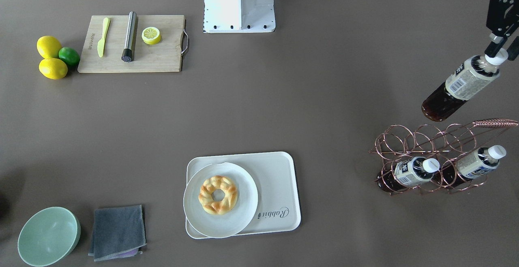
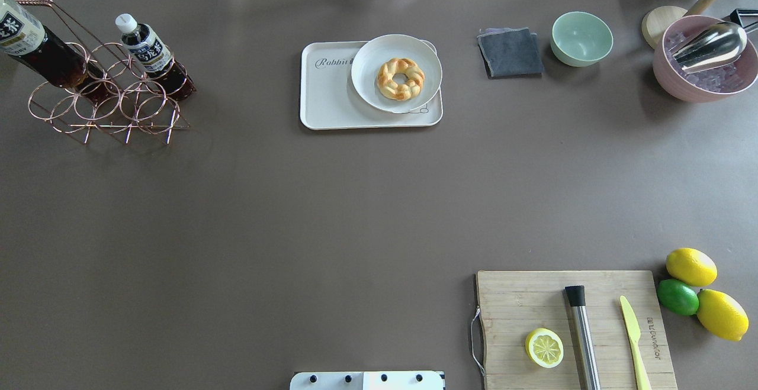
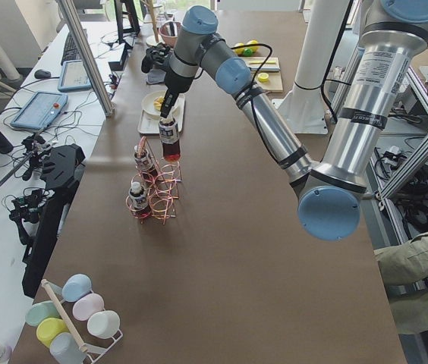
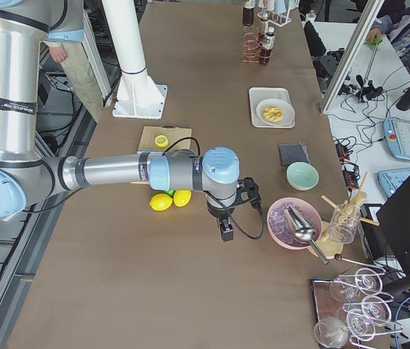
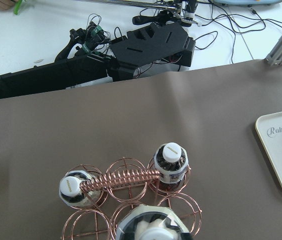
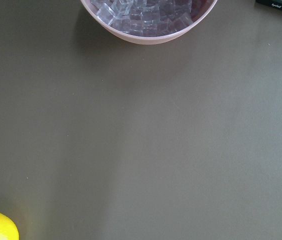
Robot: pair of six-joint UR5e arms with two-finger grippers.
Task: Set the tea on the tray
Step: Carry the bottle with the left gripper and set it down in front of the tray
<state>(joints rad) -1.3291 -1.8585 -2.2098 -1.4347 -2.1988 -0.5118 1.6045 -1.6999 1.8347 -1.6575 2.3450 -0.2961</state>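
Next, I set the tea bottle, now upright above the copper wire rack, down with my left gripper on the bare table [image 1: 237, 94] between the white robot base and the tray and let go.
My left gripper [image 1: 498, 53] is shut on the white cap of a tea bottle [image 1: 462, 86] and holds it upright in the air above the copper wire rack [image 1: 425, 145]. The bottle also shows in the overhead view [image 2: 41, 52] and the left wrist view [image 5: 153, 227]. Two alike bottles [image 1: 413, 170] [image 1: 478, 161] stay in the rack. The cream tray [image 1: 279, 186] with "Rabbit" script lies mid-table, apart from the gripper. My right gripper [image 4: 227, 231] hovers low near the lemons; I cannot tell whether it is open or shut.
A white plate [image 1: 194, 214] with a twisted pastry covers one half of the tray. A cutting board [image 1: 162, 52] holds a knife, muddler and lemon half. Lemons and a lime [image 1: 68, 55], a green bowl [image 1: 48, 236], a grey cloth [image 1: 117, 232] and a pink ice bowl [image 2: 663, 76] stand around.
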